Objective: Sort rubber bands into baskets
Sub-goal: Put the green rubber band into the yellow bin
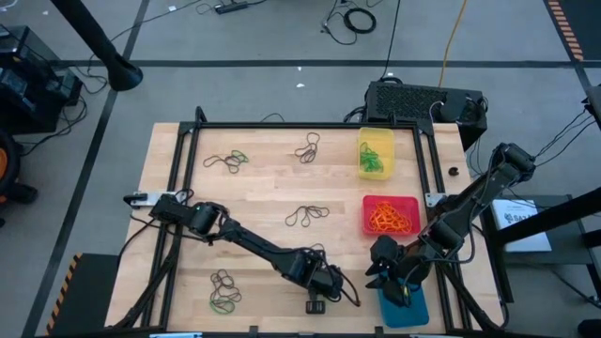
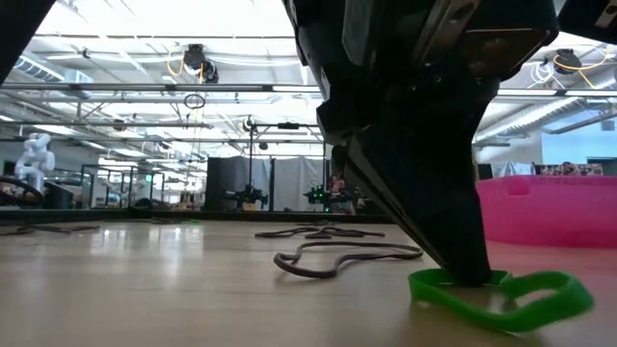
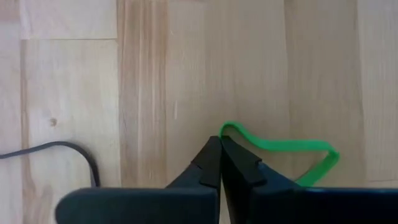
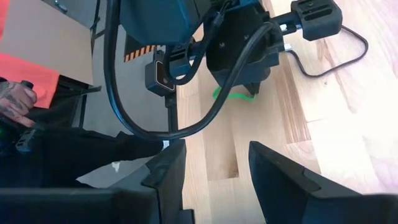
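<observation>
The green rubber band, now down at the table's near edge, will be released by my left gripper on the green bands in the yellow basket (image 1: 373,161).
My left gripper (image 1: 329,284) is near the table's near edge, its fingers down at the wood and shut on a green rubber band (image 3: 280,149). The band also shows in the low view (image 2: 511,294) and the right wrist view (image 4: 233,96). My right gripper (image 4: 214,162) is open and empty, over the blue basket (image 1: 413,308) at the near right. The red basket (image 1: 390,216) holds orange bands and the yellow basket (image 1: 376,150) holds green ones. Loose clusters of bands lie on the wood at the far left (image 1: 225,160), the far middle (image 1: 308,147), the centre (image 1: 306,216) and the near left (image 1: 225,286). My left gripper pinches one end of the green band's loop (image 3: 225,129) between its two fingertips (image 2: 468,270). The fingers come from above and point down at the table. The rest of the loop lies flat and slack on the wood beside them.
A small black camera on a cable (image 4: 317,18) stands at the near edge beside my left gripper. A dark band (image 2: 337,260) lies just beyond the green one. A black box (image 1: 423,103) stands past the far right corner. A person's hand (image 4: 12,102) shows off the table.
</observation>
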Controlling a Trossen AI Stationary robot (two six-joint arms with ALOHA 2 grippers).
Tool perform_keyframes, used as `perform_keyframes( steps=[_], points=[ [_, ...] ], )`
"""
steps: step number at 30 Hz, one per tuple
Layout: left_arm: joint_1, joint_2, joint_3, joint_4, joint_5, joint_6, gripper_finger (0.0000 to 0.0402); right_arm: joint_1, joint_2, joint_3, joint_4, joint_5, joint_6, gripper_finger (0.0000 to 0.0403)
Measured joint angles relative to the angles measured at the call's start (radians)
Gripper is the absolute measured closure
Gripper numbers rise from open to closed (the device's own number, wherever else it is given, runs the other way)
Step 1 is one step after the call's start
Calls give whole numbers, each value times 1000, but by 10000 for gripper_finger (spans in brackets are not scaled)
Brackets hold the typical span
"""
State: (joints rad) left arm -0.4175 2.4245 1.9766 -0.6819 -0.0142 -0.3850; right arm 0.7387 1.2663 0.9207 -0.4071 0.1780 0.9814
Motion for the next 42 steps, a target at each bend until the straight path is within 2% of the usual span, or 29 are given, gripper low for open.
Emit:
perform_keyframes(
  steps=[6, 11, 17, 23, 29, 33, 42],
  points=[
    [12, -15, -4, -28, -22, 37, 398, 0, 0, 0, -4, 0, 8, 234],
    [48, -53, 0, -43, -93, 84, 399, 0, 0, 0, -19, 0, 53, 234],
    [130, -95, 23, 5, -99, 80, 400, 26, -39, 0, -154, 34, 184, 234],
    [231, -104, 92, 101, -107, -15, 400, 98, -158, 0, -251, 148, 184, 234],
    [359, -104, 108, 359, -107, -156, 400, 137, -281, 0, -423, 256, 180, 234],
    [454, -104, 110, 516, -107, -151, 400, 125, -347, 0, -516, 349, 186, 234],
    [686, -95, 110, 592, -94, -29, 401, 57, -453, 0, -628, 591, 207, 234]
  ],
)
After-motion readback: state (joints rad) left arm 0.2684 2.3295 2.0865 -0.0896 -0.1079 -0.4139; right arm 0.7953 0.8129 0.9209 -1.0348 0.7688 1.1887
